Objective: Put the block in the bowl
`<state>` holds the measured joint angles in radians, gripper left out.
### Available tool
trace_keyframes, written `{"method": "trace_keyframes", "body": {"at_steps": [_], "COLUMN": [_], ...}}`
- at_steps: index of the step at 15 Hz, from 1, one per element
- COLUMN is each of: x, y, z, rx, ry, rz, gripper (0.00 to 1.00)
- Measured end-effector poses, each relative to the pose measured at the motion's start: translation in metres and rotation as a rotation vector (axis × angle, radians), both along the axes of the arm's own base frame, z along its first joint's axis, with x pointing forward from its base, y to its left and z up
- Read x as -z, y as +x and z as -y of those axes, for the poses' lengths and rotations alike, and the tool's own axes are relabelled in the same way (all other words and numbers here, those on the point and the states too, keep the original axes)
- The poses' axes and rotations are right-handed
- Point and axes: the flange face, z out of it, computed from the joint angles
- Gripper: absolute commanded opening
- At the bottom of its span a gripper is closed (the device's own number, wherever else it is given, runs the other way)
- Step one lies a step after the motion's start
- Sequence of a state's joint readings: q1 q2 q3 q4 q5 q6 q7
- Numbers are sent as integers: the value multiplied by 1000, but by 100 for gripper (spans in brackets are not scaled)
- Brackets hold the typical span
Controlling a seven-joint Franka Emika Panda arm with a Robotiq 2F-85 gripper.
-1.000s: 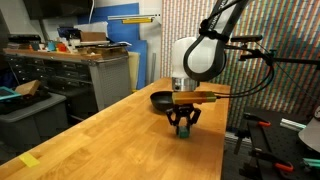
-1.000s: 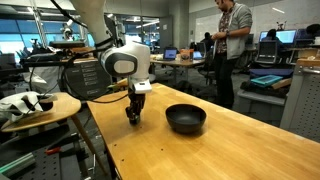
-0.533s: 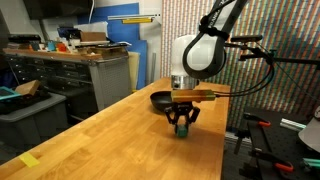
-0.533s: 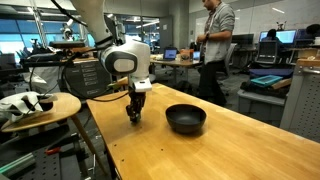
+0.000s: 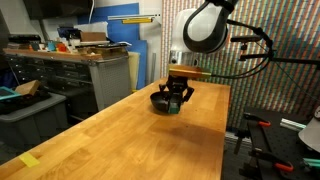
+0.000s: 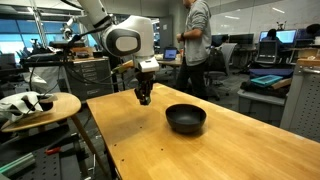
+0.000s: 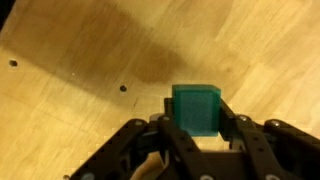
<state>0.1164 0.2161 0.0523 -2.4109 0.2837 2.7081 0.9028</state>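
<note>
My gripper is going to release the block near the middle of the black bowl's bottom (image 5: 166, 101), inside the bowl's round rim. The block hangs in the air above the table.
My gripper (image 7: 196, 112) is shut on the block (image 7: 196, 108), a small dark green cube held between the two black fingers. It hangs in the air above the wooden table. In both exterior views the gripper (image 5: 176, 104) (image 6: 144, 99) is lifted off the table, with the block (image 5: 175, 108) at its tips. The bowl (image 6: 185, 118), round, shallow and glossy black, sits on the table beside the gripper. In an exterior view the bowl (image 5: 157, 100) is partly hidden behind the gripper.
The wooden table (image 6: 200, 150) is long, with its edges close to the bowl. A round side table with white objects (image 6: 30, 105) stands beside it. A person (image 6: 193, 40) stands behind the table. Workbenches and cabinets (image 5: 70, 70) fill the background.
The gripper has risen from the table top with the block in it and moved toward the bowl. The person in the background walked further along.
</note>
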Motion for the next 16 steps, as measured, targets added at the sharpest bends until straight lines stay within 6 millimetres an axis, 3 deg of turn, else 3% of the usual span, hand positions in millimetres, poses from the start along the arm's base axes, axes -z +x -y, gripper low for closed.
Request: {"method": "trace_keyframes", "body": {"at_steps": [3, 6, 11, 16], "x": [-27, -41, -42, -36], "y": [6, 11, 21, 49], "z": [21, 48, 98, 145], "rx": [13, 29, 76, 95], "ry": [-16, -42, -84, -106], "rz": [40, 60, 64, 64], "gripper": [18, 18, 18, 18]}}
